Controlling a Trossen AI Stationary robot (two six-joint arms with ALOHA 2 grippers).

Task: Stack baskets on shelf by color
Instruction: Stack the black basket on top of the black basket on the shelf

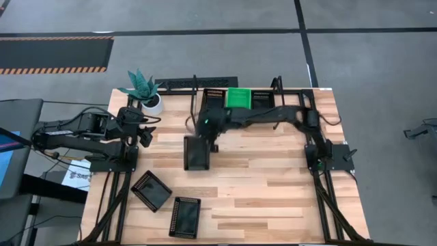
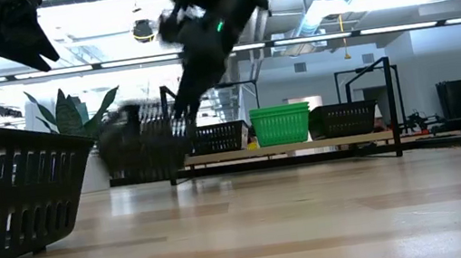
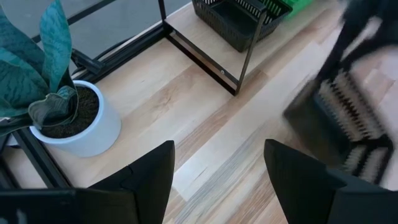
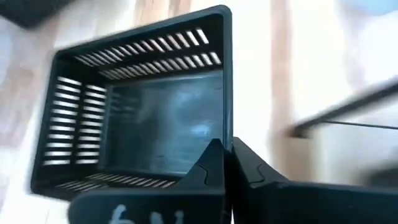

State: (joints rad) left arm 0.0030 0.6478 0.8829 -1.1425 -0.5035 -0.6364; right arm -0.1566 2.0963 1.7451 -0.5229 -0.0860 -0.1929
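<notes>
Next, I set the black basket inside the black shelf basket [image 1: 214, 102] nearest the plant, using my right gripper.
My right gripper [image 1: 207, 139] hangs over the table's middle, shut on a black basket [image 1: 196, 154], also seen in the low view [image 2: 137, 147]. The shelf [image 1: 287, 92] stands along the far edge with a black basket [image 1: 214, 98], a green basket [image 1: 239, 98] and another black basket [image 1: 263, 98] resting on its base side by side. Two more black baskets [image 1: 151, 190] [image 1: 185, 216] lie on the table near the front left. My left gripper [image 3: 217, 180] waits open above the table's left side, touching nothing. My right gripper pinches one side wall [image 4: 227, 118] of the black basket at its rim, one finger [image 4: 210, 163] inside the basket and one [image 4: 250, 167] outside. The fingers slant down from the far right. The basket hangs below them, clear of the table.
A teal plant in a white pot [image 1: 147, 96] stands at the far left corner, beside the shelf's left end. The wood between the front baskets and the table's right edge [image 1: 273, 191] is bare. A black basket [image 2: 3, 199] fills the low view's left.
</notes>
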